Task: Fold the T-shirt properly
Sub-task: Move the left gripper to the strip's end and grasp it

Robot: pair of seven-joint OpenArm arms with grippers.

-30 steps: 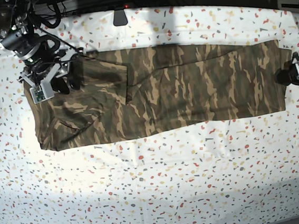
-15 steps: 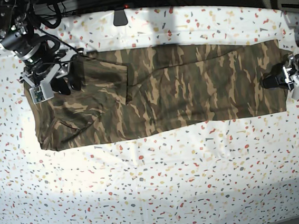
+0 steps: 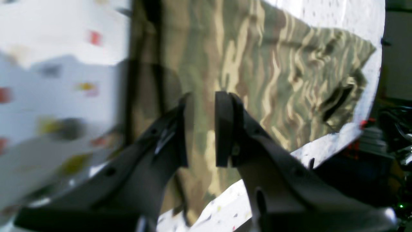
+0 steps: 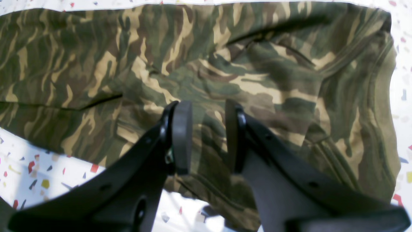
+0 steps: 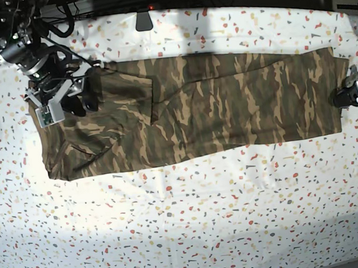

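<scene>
My left gripper should open its empty fingers, which are above the flat end of the T-shirt, and pinch that end (image 5: 333, 82) before folding it toward the middle of the T-shirt.
The camouflage T-shirt (image 5: 214, 105) lies flat as a long band across the table, with a sleeve fold near its left end. In the base view my right gripper (image 5: 78, 104) is over the shirt's left end. The right wrist view has this gripper (image 4: 207, 137) open, and flat cloth (image 4: 96, 64) shows through the gap. My left gripper (image 5: 347, 97) sits at the shirt's right edge. In the blurred left wrist view its jaws (image 3: 201, 129) stand a narrow gap apart just above the cloth (image 3: 273, 64), with nothing pinched between them.
A white speckled cover (image 5: 187, 222) spans the table. A dark mount (image 5: 143, 20) stands at the back edge, and cables (image 5: 59, 6) crowd the back left corner. The table's rim (image 3: 354, 129) and dark clutter beyond it show in the left wrist view.
The left gripper's jaws have narrowed a lot. It reached left onto the shirt's right edge, then drew back right. The right arm shifted slightly toward the front.
</scene>
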